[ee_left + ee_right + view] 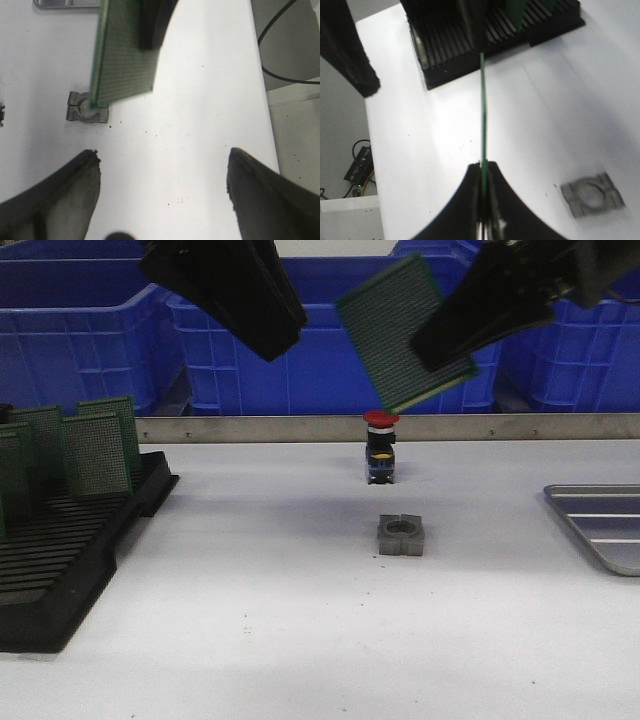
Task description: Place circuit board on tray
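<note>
The circuit board, now held tilted high above the table, is to end up flat inside the silver-grey tray (612,530), near the rim facing the grey metal block. Next, my right gripper lets go of it there.
My right gripper (432,352) is shut on one edge of a green perforated circuit board (405,330) and holds it tilted, high above the middle of the table. In the right wrist view the board (483,110) shows edge-on between the closed fingers (470,200). My left gripper (278,335) is open and empty, raised just left of the board; its wrist view shows spread fingers (65,195) and the board (122,55) in front of them. The silver-grey ridged tray (600,530) lies on the table at the right edge; only part of it shows.
A black slotted rack (70,550) with several upright green boards (95,450) stands at the left. A red-capped push-button switch (380,445) and a grey metal block (402,536) sit mid-table under the board. Big blue bins (90,330) line the back.
</note>
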Controlling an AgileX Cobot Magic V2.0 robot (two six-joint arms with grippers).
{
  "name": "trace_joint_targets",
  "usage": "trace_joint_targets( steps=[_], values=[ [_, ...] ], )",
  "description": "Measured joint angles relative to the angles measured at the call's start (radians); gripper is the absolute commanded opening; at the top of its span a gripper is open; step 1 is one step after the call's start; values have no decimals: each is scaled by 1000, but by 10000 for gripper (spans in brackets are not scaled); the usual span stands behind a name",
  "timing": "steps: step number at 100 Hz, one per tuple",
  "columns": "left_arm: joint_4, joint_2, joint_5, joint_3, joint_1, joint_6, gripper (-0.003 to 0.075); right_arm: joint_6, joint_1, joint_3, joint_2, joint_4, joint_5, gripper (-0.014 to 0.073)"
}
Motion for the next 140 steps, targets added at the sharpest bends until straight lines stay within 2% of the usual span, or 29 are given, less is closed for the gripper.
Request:
trace_joint_targets(
  steps=[23,36,50,65,100,110,140],
  values=[
    [0,0,0,0,0,0,503,178,-242,0,-33,-93,40,-67],
    [0,0,-2,0,0,0,503,311,-381,-2,18,-97,29,-67],
    [0,0,-2,0,0,0,503,456,-485,-2,129,-100,-1,-67],
    [0,0,-2,0,0,0,503,537,-531,-2,256,-77,-17,-67],
    [0,0,-2,0,0,0,503,553,-531,-4,404,-2,-51,-57],
    [0,0,-2,0,0,0,503,554,-531,-7,417,4,-55,13],
    [0,0,-2,0,0,0,503,557,-531,-7,426,7,-69,391]
  ],
)
